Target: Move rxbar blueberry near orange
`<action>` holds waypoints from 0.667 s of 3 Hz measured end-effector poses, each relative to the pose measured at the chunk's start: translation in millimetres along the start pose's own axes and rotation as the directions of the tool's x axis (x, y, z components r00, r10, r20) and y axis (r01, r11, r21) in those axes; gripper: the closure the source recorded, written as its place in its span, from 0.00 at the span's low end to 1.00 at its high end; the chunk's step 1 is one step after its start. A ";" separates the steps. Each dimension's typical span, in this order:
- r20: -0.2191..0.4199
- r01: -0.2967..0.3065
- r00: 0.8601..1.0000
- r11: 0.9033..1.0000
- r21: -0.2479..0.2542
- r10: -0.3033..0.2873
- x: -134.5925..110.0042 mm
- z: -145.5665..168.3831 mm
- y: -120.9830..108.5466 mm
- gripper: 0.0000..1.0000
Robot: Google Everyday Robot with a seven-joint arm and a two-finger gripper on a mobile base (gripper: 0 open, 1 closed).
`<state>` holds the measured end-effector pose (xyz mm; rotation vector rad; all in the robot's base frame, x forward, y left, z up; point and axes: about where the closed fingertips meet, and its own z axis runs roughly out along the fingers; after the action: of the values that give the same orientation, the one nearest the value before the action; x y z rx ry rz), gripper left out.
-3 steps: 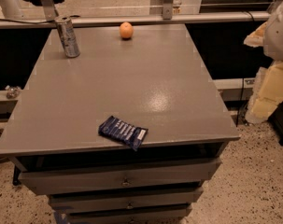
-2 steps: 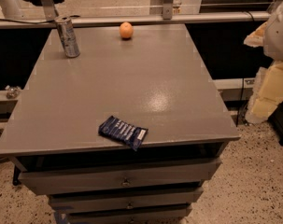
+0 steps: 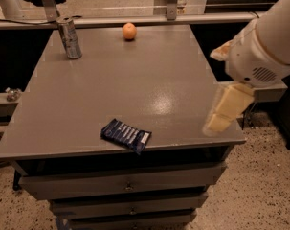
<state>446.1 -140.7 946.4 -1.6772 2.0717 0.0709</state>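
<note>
Next, my gripper closes around the middle of the rxbar blueberry (image 3: 127, 135), close to the front edge of the table.
The rxbar blueberry (image 3: 126, 135) is a flat dark-blue wrapper with white lettering. It lies near the front edge of the grey table (image 3: 135, 90), left of centre. The orange (image 3: 129, 31) sits at the far edge of the table, near the middle. My gripper (image 3: 224, 111) hangs at the right, over the table's front right corner, well to the right of the bar and touching nothing. The white arm (image 3: 264, 47) comes in from the upper right.
A silver can (image 3: 70, 38) stands at the far left of the table. A metal rail (image 3: 135, 20) runs behind the table's far edge. Drawers (image 3: 128, 186) sit under the tabletop. Speckled floor lies to the right.
My arm and gripper have moved left, from beside the table to over its front right corner. The bar, the orange and the can have not moved.
</note>
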 end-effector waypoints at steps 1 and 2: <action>0.109 -0.005 0.994 0.999 -0.039 0.009 -34.9 28.5 9.0 0.00; 0.207 -0.046 0.976 0.993 -0.105 0.067 -65.5 59.4 23.7 0.00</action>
<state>452.5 -55.6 913.2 -1.5919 1.9842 0.3610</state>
